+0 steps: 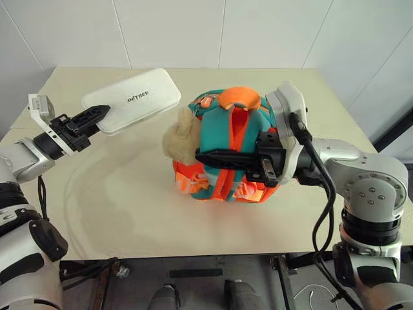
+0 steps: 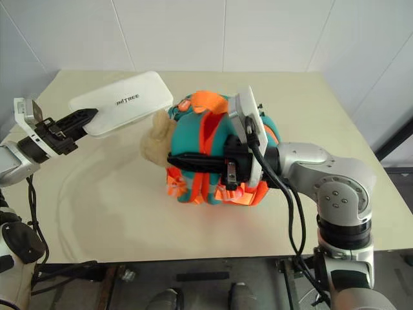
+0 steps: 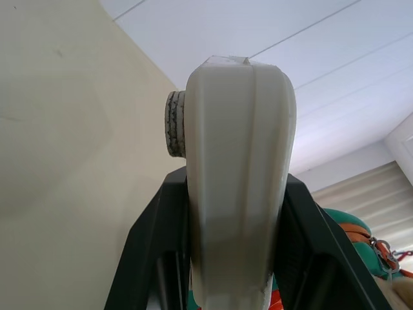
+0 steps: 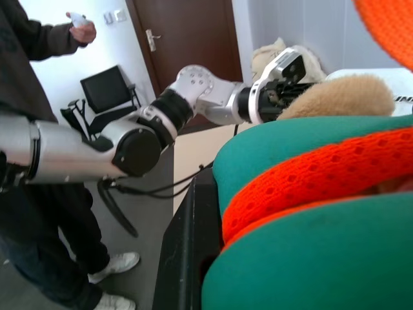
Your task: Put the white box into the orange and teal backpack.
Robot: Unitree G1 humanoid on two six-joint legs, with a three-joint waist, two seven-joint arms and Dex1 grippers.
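My left gripper releases the white box inside the backpack (image 1: 241,116) next, behind the teal and orange straps.
The white box (image 1: 139,98), flat with dark lettering on top, hangs above the table's far left. My left gripper (image 1: 97,116) is shut on its near end. In the left wrist view the box (image 3: 239,181) stands edge-on between the two black fingers (image 3: 151,258). The orange and teal backpack (image 1: 222,129) stands upright at the table's middle, with a tan plush piece (image 1: 182,139) on its left side. My right gripper (image 1: 201,157) reaches leftward across the backpack's front and is shut on its teal and orange straps (image 4: 310,187).
The beige table (image 1: 129,206) has free room to the left of and in front of the backpack. A white tiled wall rises behind it. In the right wrist view a person (image 4: 39,39) stands beyond my left arm, near a dark door (image 4: 187,32) and a chair.
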